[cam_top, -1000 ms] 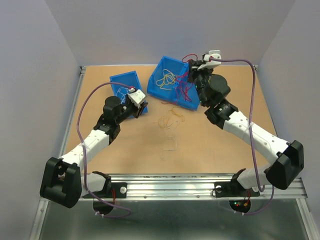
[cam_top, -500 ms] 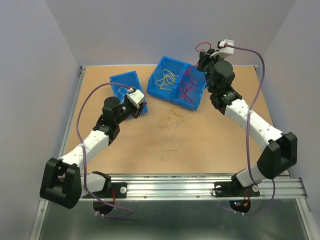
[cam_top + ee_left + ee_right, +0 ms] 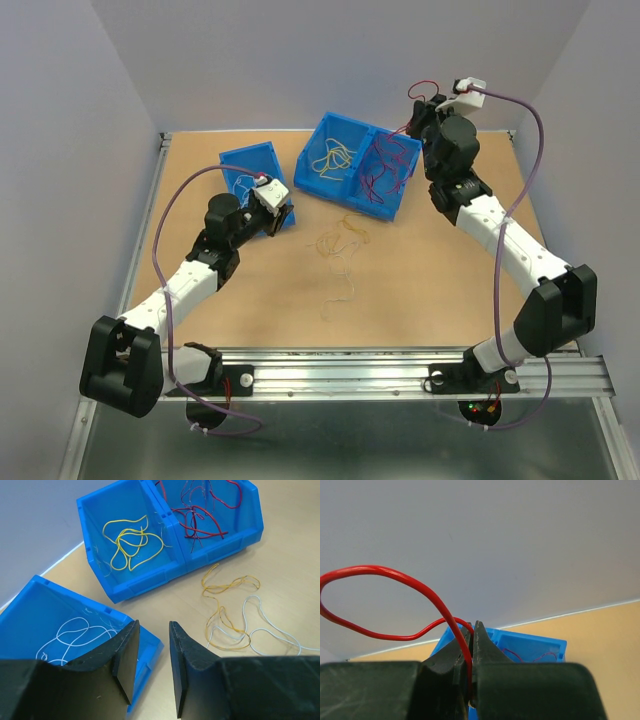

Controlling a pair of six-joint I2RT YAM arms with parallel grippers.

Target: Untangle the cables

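Observation:
Next, I open my right gripper and let the red cable go among the other red cables that are inside the double blue bin (image 3: 378, 179). The held cable is now raised above that bin.
A loose tangle of yellow and white cables (image 3: 340, 248) lies on the table's middle and shows in the left wrist view (image 3: 235, 611) too. My right gripper (image 3: 420, 104) is raised above the far right corner of the double blue bin (image 3: 350, 200). It is shut on a red cable (image 3: 380, 570) that loops up out of the jaws (image 3: 473, 626). Yellow cables (image 3: 131, 542) fill the bin's left half and red cables (image 3: 202, 517) its right half. My left gripper (image 3: 152, 650) hovers open and holds nothing, by the corner of a small blue bin (image 3: 150, 645) holding white cables (image 3: 75, 635).
The small bin (image 3: 262, 155) stands at the back left, the double bin beside it toward the centre. Grey walls close in the table on three sides. A metal rail (image 3: 350, 375) runs along the near edge by the arm bases.
My right gripper has swung right and back with the red cable. The double bin has not moved. The left arm has not moved.

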